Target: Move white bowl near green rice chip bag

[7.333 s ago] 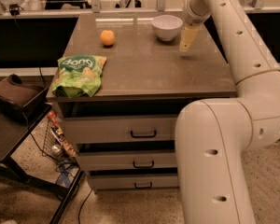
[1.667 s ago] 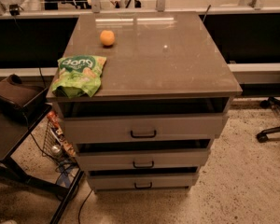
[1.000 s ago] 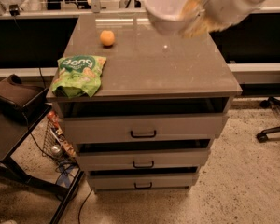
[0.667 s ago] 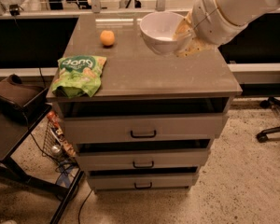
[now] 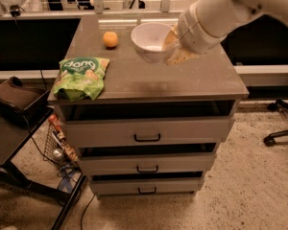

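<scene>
Next, I release the white bowl on the grey cabinet top beside the green rice chip bag (image 5: 133,70), nearer than the orange fruit.
The white bowl (image 5: 150,41) hangs tilted above the middle of the grey cabinet top (image 5: 182,78), its opening facing up and toward me. My gripper (image 5: 172,48) comes in from the upper right and is shut on the bowl's right rim. The green rice chip bag (image 5: 80,76) lies flat at the front left corner of the top, well left of the bowl. A dark shadow lies on the top below the bowl.
An orange fruit (image 5: 110,39) sits at the back left of the top. The cabinet has three drawers (image 5: 146,137) below. A dark stand (image 5: 17,104) is at the left, a chair base (image 5: 281,131) at the right on the floor.
My arm came back into view carrying the bowl from the back right. It has moved the bowl left and lower over the top, toward the bag. The bag and fruit have not moved.
</scene>
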